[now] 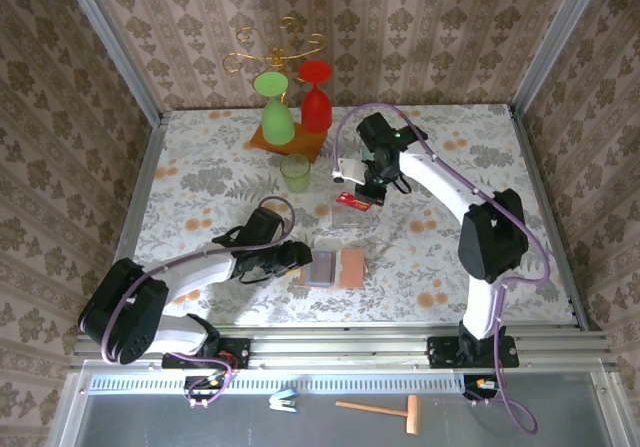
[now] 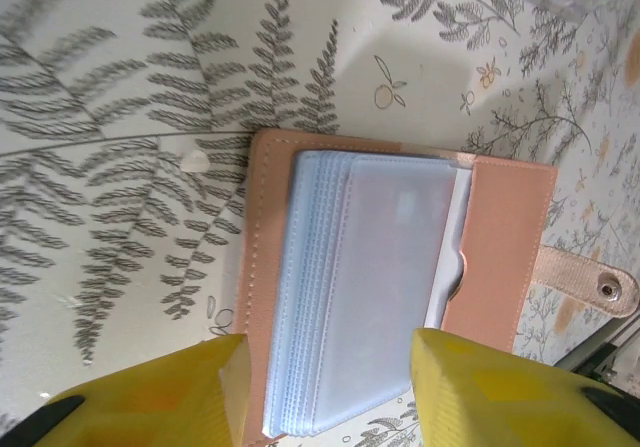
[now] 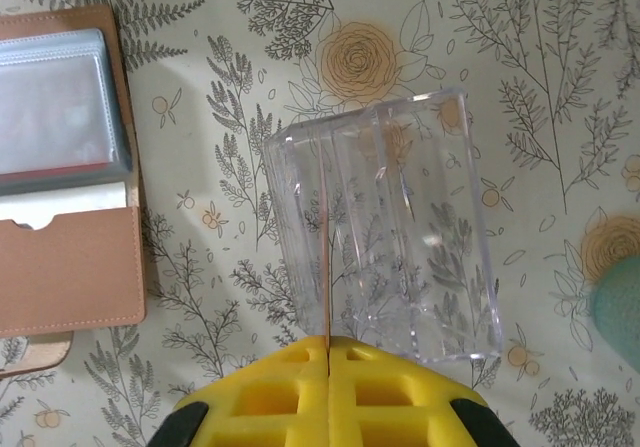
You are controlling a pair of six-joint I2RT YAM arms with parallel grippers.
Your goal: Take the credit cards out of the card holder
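Next, my right gripper releases the credit card inside the clear plastic box (image 1: 357,218) (image 3: 338,247), on the side that faces the card holder.
The card holder (image 1: 338,267) lies open on the table, tan outside with a stack of clear grey-blue sleeves (image 2: 370,287) inside. My left gripper (image 2: 330,387) is open, its yellow fingers (image 2: 170,397) standing on either side of the sleeves' near end. The holder (image 3: 65,237) also lies at the left of the right wrist view. My right gripper (image 3: 328,352) is shut on a thin credit card (image 3: 327,267) seen edge-on, held over a clear plastic box (image 3: 400,227). From above that card (image 1: 350,202) looks red, under the right gripper (image 1: 368,189).
A pale green cup (image 1: 295,172) stands behind the holder. Further back, a wooden stand base (image 1: 290,145) carries an upturned green glass (image 1: 276,112) and a red one (image 1: 316,97) under a gold wire rack. A small hammer (image 1: 385,410) lies below the table's near rail.
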